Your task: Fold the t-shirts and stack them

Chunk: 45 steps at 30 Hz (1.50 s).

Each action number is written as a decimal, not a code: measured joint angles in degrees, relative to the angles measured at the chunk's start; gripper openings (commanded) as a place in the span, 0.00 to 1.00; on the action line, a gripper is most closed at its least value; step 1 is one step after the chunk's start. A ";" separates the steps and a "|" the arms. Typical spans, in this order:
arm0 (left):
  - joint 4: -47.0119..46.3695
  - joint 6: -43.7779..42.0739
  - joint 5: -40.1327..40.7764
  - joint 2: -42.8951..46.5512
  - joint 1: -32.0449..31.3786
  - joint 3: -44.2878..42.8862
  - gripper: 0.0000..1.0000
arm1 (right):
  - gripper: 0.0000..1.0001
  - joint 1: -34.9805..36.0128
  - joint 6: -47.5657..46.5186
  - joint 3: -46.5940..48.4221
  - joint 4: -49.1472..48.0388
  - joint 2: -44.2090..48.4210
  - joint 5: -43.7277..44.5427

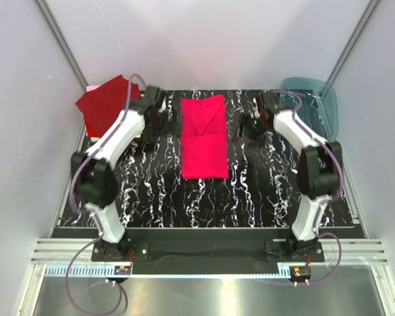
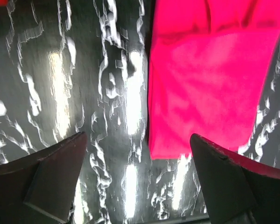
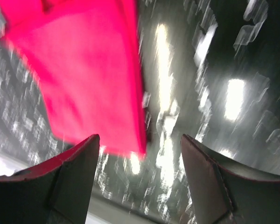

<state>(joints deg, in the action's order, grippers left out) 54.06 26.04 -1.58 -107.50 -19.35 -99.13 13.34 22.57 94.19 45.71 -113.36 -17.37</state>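
Next, my right gripper grips the magenta-pink t-shirt at the near corner (image 1: 226, 176) (image 3: 142, 151), on the side towards the teal bin.
A bright magenta-pink t-shirt (image 1: 203, 136) lies folded into a long strip on the black marbled table, in the middle towards the back. It also shows in the left wrist view (image 2: 210, 79) and the right wrist view (image 3: 84, 70). My left gripper (image 1: 159, 120) hangs open and empty just left of the strip's far end (image 2: 137, 154). My right gripper (image 1: 248, 126) hangs open and empty just right of it (image 3: 140, 149). A dark red folded t-shirt (image 1: 106, 104) lies at the back left, on the table's corner.
A teal translucent plastic bin (image 1: 314, 105) stands at the back right corner. White walls close in the table (image 1: 184, 197) on three sides. The arm bases sit at the near edge.
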 measured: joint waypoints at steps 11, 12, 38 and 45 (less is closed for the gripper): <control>-20.52 7.26 -7.74 24.96 -2.60 43.30 0.94 | 0.63 2.05 6.54 -39.98 -20.15 19.26 -11.45; -22.86 7.80 -8.24 25.70 -2.91 46.21 0.93 | 0.64 2.34 6.84 -40.94 -21.03 18.34 -11.98; -54.34 18.12 -15.67 19.67 -4.59 61.07 0.56 | 0.24 7.98 10.32 -36.48 -30.73 7.63 -12.24; -56.02 19.06 -15.67 17.33 -5.35 60.85 0.42 | 0.23 7.98 10.27 -36.48 -31.50 7.63 -12.31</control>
<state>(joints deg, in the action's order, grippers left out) -1.96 45.10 -17.26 -90.17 -24.71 -38.28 21.32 32.84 57.71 14.22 -105.73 -29.67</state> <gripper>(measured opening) 0.432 0.233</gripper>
